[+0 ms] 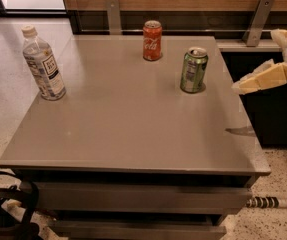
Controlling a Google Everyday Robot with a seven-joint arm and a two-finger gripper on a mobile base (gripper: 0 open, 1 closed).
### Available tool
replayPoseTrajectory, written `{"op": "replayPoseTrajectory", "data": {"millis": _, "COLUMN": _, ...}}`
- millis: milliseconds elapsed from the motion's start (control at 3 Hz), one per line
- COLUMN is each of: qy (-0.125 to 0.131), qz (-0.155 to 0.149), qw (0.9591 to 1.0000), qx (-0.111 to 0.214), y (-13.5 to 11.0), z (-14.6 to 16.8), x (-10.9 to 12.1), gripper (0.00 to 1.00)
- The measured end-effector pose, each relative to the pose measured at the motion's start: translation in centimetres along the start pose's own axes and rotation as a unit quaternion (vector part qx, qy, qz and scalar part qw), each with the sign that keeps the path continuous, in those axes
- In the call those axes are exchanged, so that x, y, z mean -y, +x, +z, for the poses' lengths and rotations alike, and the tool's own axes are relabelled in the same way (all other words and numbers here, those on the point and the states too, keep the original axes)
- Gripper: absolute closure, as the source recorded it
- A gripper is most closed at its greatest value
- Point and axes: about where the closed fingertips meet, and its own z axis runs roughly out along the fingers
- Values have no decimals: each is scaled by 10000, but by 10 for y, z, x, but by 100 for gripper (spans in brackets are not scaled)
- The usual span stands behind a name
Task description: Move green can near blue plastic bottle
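The robot's gripper will close around the middle of the green can [193,72], between the can's top rim and its bottom, to carry it toward the blue plastic bottle.
The green can [193,69] stands upright on the right side of the grey table [128,134], toward the back. The blue plastic bottle [43,64], clear with a white cap and a white-and-dark-blue label, stands upright near the table's left edge. My cream-coloured gripper [239,87] reaches in from the right edge of the view, above the table's right edge. It points left toward the green can, a short way to its right and apart from it. It holds nothing that I can see.
A red cola can [152,40] stands at the back middle of the table, behind and left of the green can. A wooden wall with metal brackets [113,15] runs behind the table. Drawers [138,196] sit under the tabletop.
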Motion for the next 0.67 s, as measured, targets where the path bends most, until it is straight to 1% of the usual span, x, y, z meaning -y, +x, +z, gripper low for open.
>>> {"op": "replayPoseTrajectory", "data": {"millis": 333, "qy": -172, "qz": -11, "qw": 9997, "qx": 180, "y": -4, "z": 23, "x": 1, "gripper": 0}}
{"op": "replayPoseTrajectory", "data": {"millis": 667, "qy": -353, "qz": 66, "qw": 9974, "qx": 622, "y": -9, "z": 58, "x": 7, "gripper": 0}}
